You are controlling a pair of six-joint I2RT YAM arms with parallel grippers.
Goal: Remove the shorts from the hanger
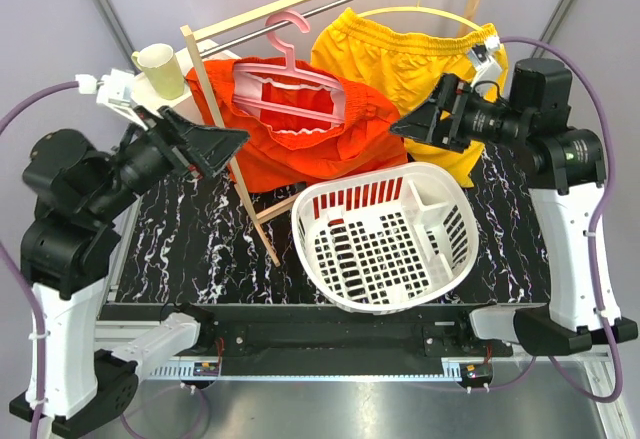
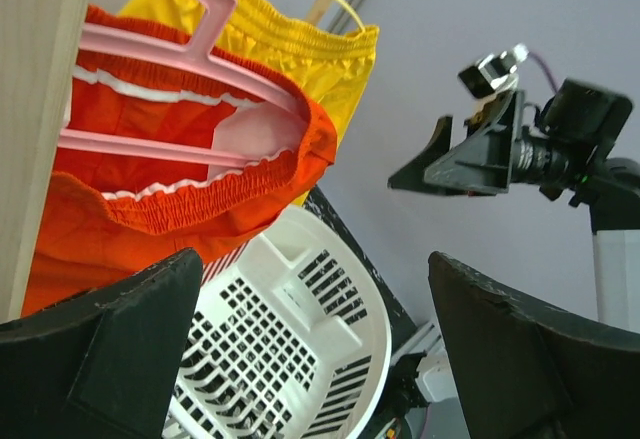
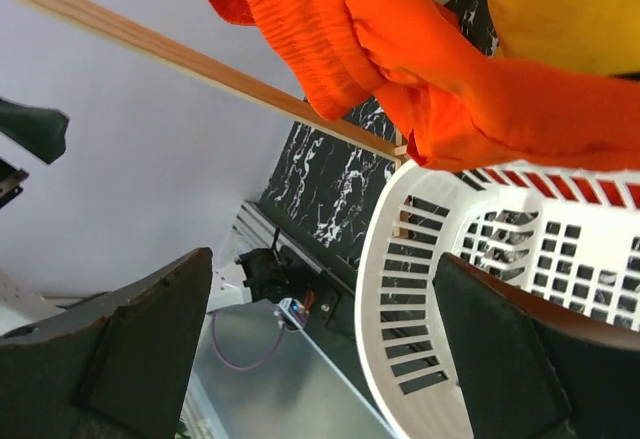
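Note:
The robot's right gripper needs to close on the cloth (image 1: pixel 370 116) (image 3: pixel 411 107) just under the waistband of the orange-red shorts, at the end closest to the yellow shorts.
The orange-red shorts (image 1: pixel 290 144) hang by their waistband on a pink hanger (image 1: pixel 290 79) hooked over the metal rail. The yellow shorts (image 1: pixel 400 54) hang behind them to the right on a pale hoop hanger. My left gripper (image 1: pixel 225 154) is open and empty just left of the orange-red shorts. My right gripper (image 1: pixel 410 119) is open and empty at their right edge, in front of the yellow shorts. The left wrist view shows the orange-red shorts (image 2: pixel 180 199), pink hanger (image 2: pixel 200 59) and yellow shorts (image 2: pixel 300 49) beyond my open gripper (image 2: pixel 315 349). The right wrist view shows the orange-red fabric (image 3: pixel 450 79) above my open gripper (image 3: pixel 320 349).
A white laundry basket (image 1: pixel 385 284) stands on the black marbled table below the shorts; it also shows in the left wrist view (image 2: pixel 370 359) and the right wrist view (image 3: pixel 400 289). A wooden rack post (image 1: pixel 235 159) leans in front. A pale cup (image 1: pixel 160 69) stands at the back left.

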